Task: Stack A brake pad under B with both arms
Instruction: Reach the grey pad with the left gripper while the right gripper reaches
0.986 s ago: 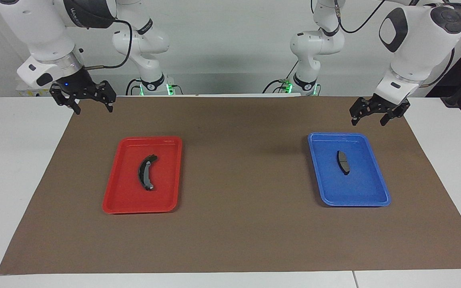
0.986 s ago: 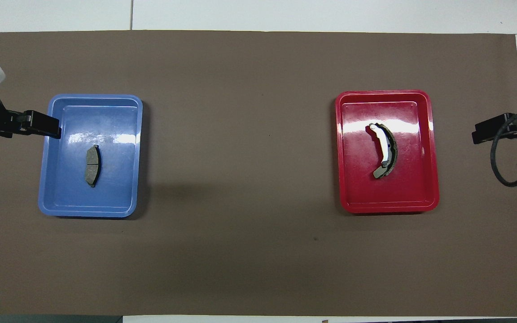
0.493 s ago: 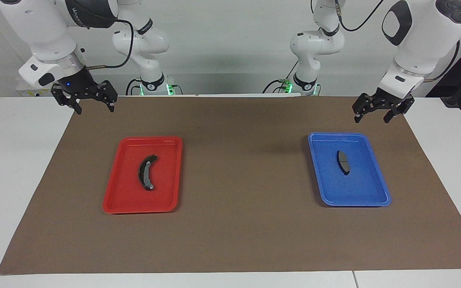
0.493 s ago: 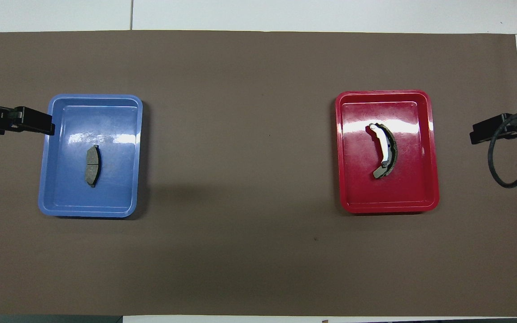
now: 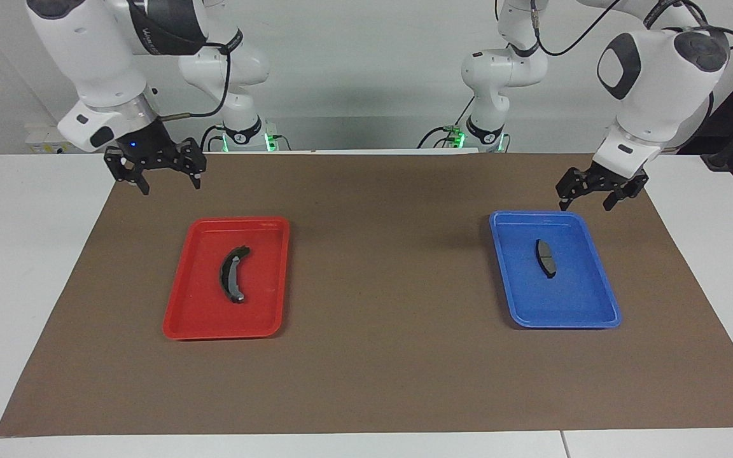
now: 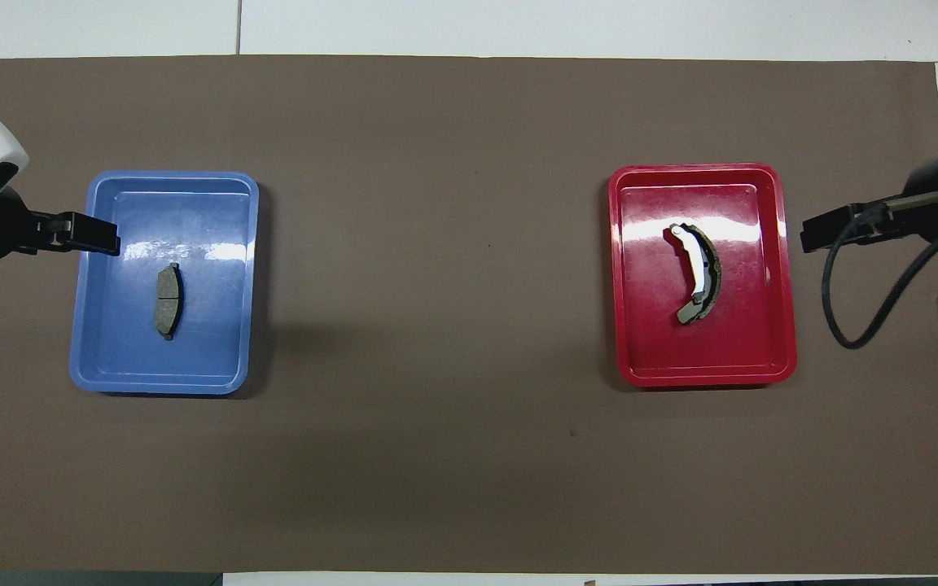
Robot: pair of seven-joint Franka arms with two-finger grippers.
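Next, I grip the middle of B [image 6: 707,269], the red tray's black crescent, with my right gripper, about halfway between its ends.
The A brake pad [image 5: 545,257] [image 6: 168,302], short, grey and almond-shaped, lies flat in the blue tray [image 5: 564,321] [image 6: 159,387]. B [image 5: 233,275] [image 6: 699,273], the longer black crescent with a grey strip, lies in the red tray [image 5: 220,332] [image 6: 705,378]. My left gripper [image 5: 584,205] [image 6: 98,237] hangs open and empty in the air over the blue tray's rim toward the left arm's end of the table. My right gripper [image 5: 170,186] [image 6: 817,236] hangs open and empty over the mat beside the red tray, toward the right arm's end.
A brown mat [image 5: 379,356] covers most of the white table, and both trays stand on it far apart. A black cable [image 6: 843,325] loops down from the right arm's wrist.
Both grippers have moved inward toward their trays. The left one now reaches over the blue tray's rim, and the right one is closer to the red tray. The pads have not moved.
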